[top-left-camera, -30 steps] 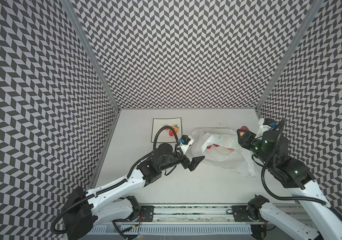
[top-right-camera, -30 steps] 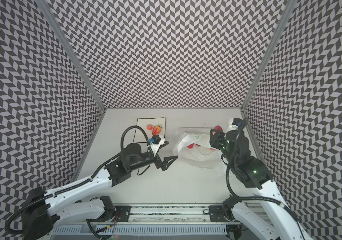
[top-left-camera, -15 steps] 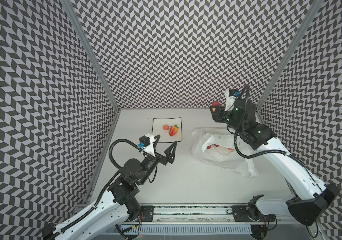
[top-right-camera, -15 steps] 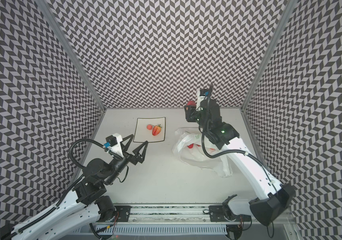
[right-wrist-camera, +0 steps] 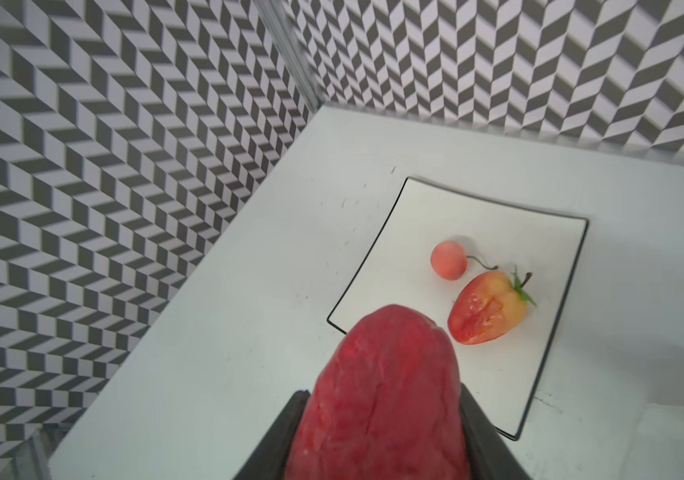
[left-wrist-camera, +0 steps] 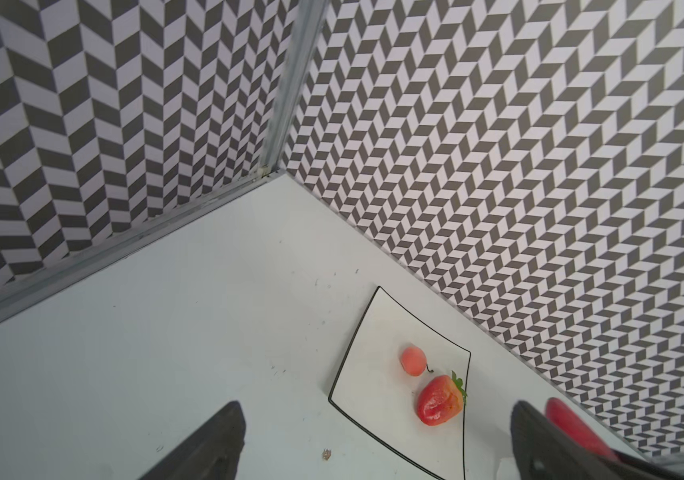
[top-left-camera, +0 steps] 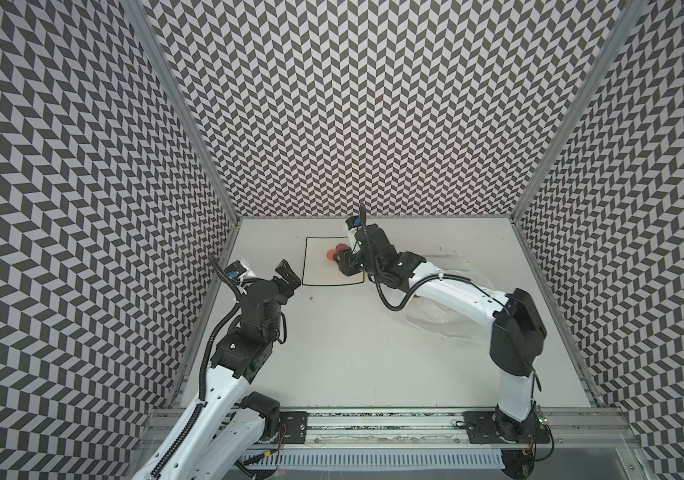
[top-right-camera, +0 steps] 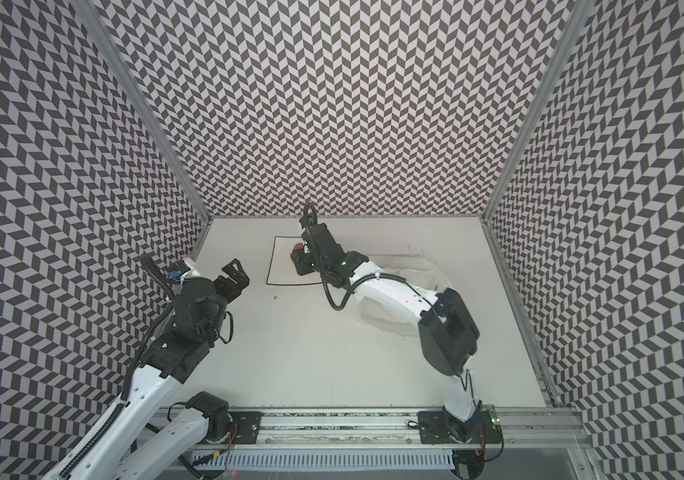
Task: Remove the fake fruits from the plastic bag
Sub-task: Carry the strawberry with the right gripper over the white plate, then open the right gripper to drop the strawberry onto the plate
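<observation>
I should use my right gripper to set the big red strawberry down on the plate (top-left-camera: 324,271) (right-wrist-camera: 408,308) just in front of the pinkish cherry.
My right gripper (right-wrist-camera: 386,432) is shut on a big red strawberry (right-wrist-camera: 381,395), one of the fake fruits, and holds it high above the square black-rimmed plate (right-wrist-camera: 498,224). On the plate lie a pinkish cherry (right-wrist-camera: 448,259) and a second strawberry (right-wrist-camera: 485,309); the left wrist view shows the same cherry (left-wrist-camera: 413,360) and strawberry (left-wrist-camera: 440,400). In both top views the right gripper (top-left-camera: 342,262) (top-right-camera: 300,262) reaches across to the plate (top-left-camera: 311,266). The plastic bag (top-left-camera: 431,322) (top-right-camera: 419,270) lies crumpled under the right arm. My left gripper (top-left-camera: 285,277) (left-wrist-camera: 375,415) stands open and empty, left of the plate.
Patterned walls close in the table on the left, back and right. The plate (top-right-camera: 282,266) sits near the back wall. A metal rail (top-left-camera: 373,419) carrying both arm bases runs along the front edge. The right arm's elbow (top-left-camera: 516,328) rises above the bag.
The right arm swung from beside the bag across to the plate, carrying the strawberry. The left arm drew back from the bag to the left wall, gripper still open.
</observation>
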